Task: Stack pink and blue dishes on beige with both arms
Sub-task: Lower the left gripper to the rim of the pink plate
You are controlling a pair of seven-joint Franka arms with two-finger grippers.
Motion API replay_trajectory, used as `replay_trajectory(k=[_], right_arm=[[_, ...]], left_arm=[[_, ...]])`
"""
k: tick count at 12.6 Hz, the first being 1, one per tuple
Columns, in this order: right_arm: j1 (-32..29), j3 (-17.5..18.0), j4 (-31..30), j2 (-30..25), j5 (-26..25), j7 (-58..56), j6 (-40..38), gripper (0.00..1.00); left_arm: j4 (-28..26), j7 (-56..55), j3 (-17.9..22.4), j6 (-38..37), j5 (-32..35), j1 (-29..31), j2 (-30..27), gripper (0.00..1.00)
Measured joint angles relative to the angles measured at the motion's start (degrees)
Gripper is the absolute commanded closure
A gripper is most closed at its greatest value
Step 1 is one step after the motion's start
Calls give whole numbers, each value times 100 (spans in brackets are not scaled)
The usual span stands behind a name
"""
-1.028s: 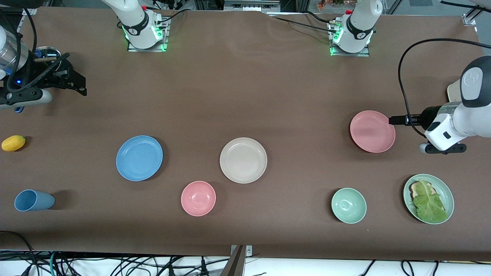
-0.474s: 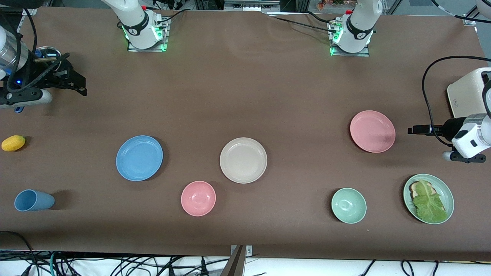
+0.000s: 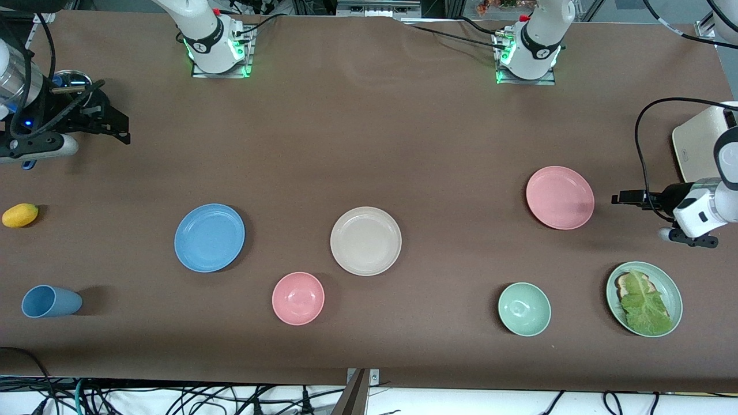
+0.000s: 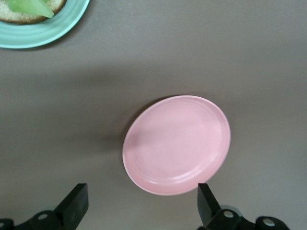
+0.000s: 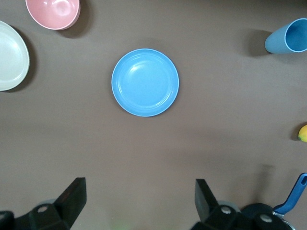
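Next, my left gripper grips the pink plate's rim (image 3: 592,198) (image 4: 123,160) on the side farthest from the beige plate, so that I can lift the pink plate.
The pink plate (image 3: 560,197) lies flat toward the left arm's end of the table, and the left wrist view also holds this pink plate (image 4: 176,144). My left gripper (image 3: 617,199) hangs open over bare cloth just beside it, touching nothing; its fingers (image 4: 76,205) stand wide apart. The beige plate (image 3: 365,241) rests mid-table. Toward the right arm's end sits the blue plate (image 3: 209,237), seen from above as a blue plate (image 5: 145,82) in the right wrist view. My right gripper (image 3: 118,129) waits open and empty at that end of the table.
A pink bowl (image 3: 298,298) sits nearer the camera than the beige plate. A blue cup (image 3: 49,301), a yellow fruit (image 3: 20,215), a green bowl (image 3: 524,309), a green plate (image 3: 676,294) with bread and lettuce, and a cream toaster (image 3: 695,144) are also on the table.
My left gripper has drawn back from the pink plate's rim toward the left arm's end of the table. The plates and the right arm have not moved.
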Motion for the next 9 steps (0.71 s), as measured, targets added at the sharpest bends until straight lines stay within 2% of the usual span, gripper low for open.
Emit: replay_trajectory(k=[4, 9], right_arm=[[0, 0, 0, 0, 0, 1, 0, 0], [-1, 0, 0, 1, 0, 2, 0, 0]], left_arm=[[-916, 829, 2, 1141, -452, 308, -2, 0], [-1741, 1593, 5, 2024, -1233, 620, 4, 0]])
